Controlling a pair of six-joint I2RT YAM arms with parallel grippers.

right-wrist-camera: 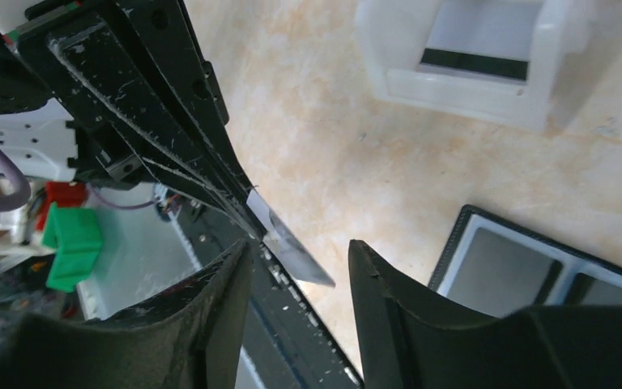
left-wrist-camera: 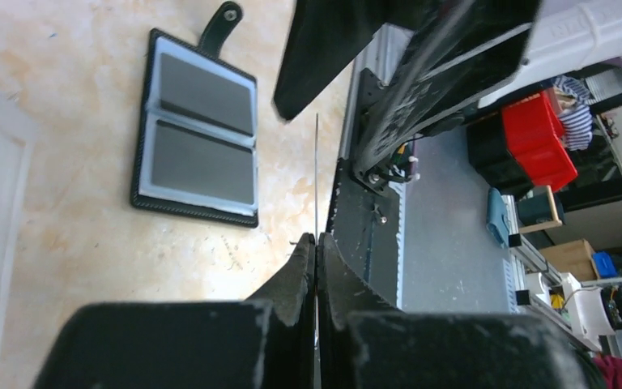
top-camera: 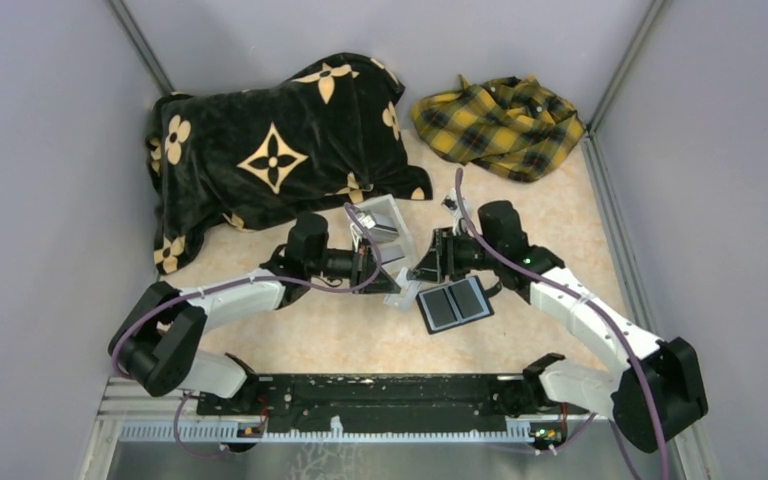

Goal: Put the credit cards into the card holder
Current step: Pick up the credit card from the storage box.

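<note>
The credit card in the left gripper slants across the right gripper's open fingers, so the robot should line them up before its right gripper takes the card's loose end [right-wrist-camera: 317, 275].
The card holder [top-camera: 455, 304] lies open on the table, grey slots up, with its strap at one edge; it also shows in the left wrist view [left-wrist-camera: 198, 130] and the right wrist view [right-wrist-camera: 526, 267]. My left gripper [left-wrist-camera: 317, 239] is shut on a thin pale credit card [left-wrist-camera: 317, 178], seen edge-on and held above the table. My right gripper [right-wrist-camera: 300, 259] is open, and a corner of that card [right-wrist-camera: 291, 247] pokes between its fingers without touching them. In the top view the left gripper [top-camera: 378, 268] and the right gripper [top-camera: 425, 268] face each other just left of the holder.
A clear-white open-top box [top-camera: 385, 222] stands behind the grippers with silver-grey cards inside, one showing a black stripe. A black blanket with gold flowers [top-camera: 270, 150] and a yellow plaid cloth [top-camera: 500, 125] lie at the back. A black rail [top-camera: 380, 390] runs along the near edge.
</note>
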